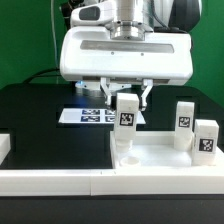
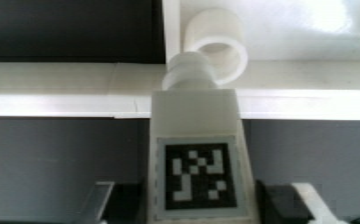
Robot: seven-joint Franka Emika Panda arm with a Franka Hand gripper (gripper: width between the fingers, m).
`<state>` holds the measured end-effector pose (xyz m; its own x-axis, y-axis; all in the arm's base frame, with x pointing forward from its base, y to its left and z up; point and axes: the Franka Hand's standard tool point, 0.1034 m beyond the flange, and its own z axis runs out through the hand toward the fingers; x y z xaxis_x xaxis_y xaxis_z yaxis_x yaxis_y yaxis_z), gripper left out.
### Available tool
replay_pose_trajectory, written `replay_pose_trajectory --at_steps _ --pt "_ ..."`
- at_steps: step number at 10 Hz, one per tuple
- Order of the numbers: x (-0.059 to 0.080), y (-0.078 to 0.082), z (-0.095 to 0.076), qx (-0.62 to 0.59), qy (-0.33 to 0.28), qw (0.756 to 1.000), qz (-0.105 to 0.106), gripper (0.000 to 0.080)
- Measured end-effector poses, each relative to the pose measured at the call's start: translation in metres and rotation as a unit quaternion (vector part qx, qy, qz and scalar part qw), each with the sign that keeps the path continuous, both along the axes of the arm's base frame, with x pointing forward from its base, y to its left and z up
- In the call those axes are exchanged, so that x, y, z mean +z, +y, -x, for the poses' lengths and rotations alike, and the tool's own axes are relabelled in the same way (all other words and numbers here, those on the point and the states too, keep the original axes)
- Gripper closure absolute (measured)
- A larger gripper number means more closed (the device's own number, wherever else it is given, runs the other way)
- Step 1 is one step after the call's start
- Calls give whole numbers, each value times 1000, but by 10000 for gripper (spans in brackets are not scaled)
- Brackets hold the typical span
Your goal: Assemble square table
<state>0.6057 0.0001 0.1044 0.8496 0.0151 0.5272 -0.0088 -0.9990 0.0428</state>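
The robot's gripper needs to lower the white leg, held upright above the table top's near corner [image 1: 134, 158], just behind the white rail; it's too early to release it.
My gripper [image 1: 127, 100] hangs over the near middle of the scene, shut on the upper part of a white blocky leg [image 1: 127, 114] that carries a black-white tag. The leg is held upright, its lower end still above the white square table top [image 1: 160, 160]. In the wrist view the tagged leg [image 2: 198, 150] fills the gap between the two fingers [image 2: 109, 203] of my gripper [image 2: 202, 208]. Its narrow round tip [image 2: 193, 72] is near a raised round boss [image 2: 214, 42] on the table top [image 2: 70, 88]; the tip is not inside it yet. Two more tagged legs [image 1: 185, 116] [image 1: 206, 140] stand on the exterior view's right.
The marker board [image 1: 88, 115] lies flat on the black table behind the gripper. A long low white rail [image 1: 60, 182] runs along the front edge, and a white block [image 1: 5, 148] sits at the exterior view's left edge.
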Motion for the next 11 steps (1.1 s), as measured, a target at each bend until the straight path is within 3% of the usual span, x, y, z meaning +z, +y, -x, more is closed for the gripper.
replay_pose_trajectory --at_steps 2,8,11 --pt "-7 8 -2 6 3 1000 -1 511" --pt "-13 9 -6 7 -3 1000 2 511" --pt "-22 12 -8 9 2 1000 2 511"
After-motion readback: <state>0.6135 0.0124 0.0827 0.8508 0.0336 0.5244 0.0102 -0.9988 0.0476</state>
